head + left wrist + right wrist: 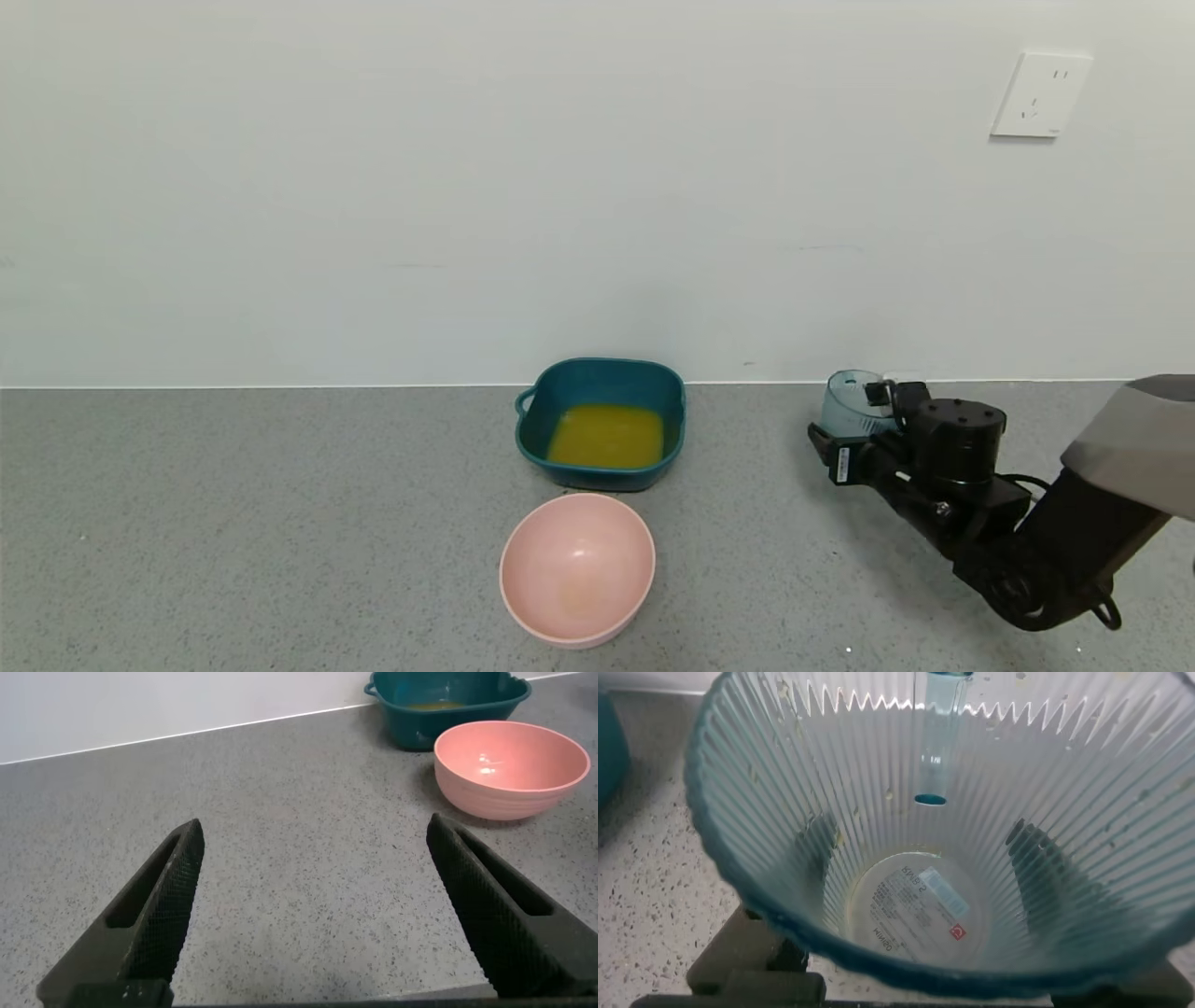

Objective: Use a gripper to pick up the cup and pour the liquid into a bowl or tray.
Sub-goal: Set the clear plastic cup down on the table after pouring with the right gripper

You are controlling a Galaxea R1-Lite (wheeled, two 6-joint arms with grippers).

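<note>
The robot's right gripper should release the cup on the bare counter (836, 450) near the wall, off beside the teal dish. The cup is now upright near the wall.
The cup (851, 399) stands upright at the right of the counter near the wall. My right gripper (861, 431) is shut on it, one finger on each side. In the right wrist view the cup (924, 905) fills the frame. It holds no liquid, only a few yellow specks on its ribbed wall, and my fingers (820, 845) show dark through it. I cannot tell whether its base touches the counter. The orange-yellow liquid (607, 437) lies in the dark teal square dish (597, 366) at the back centre. My left gripper (315, 826) is open and empty over bare counter, outside the head view.
A round pink bowl (577, 569) sits empty just in front of the teal dish, and both show in the left wrist view, bowl (509, 765) and dish (448, 719). The white wall runs close behind the dish and cup, with a socket (1038, 93) high on the right.
</note>
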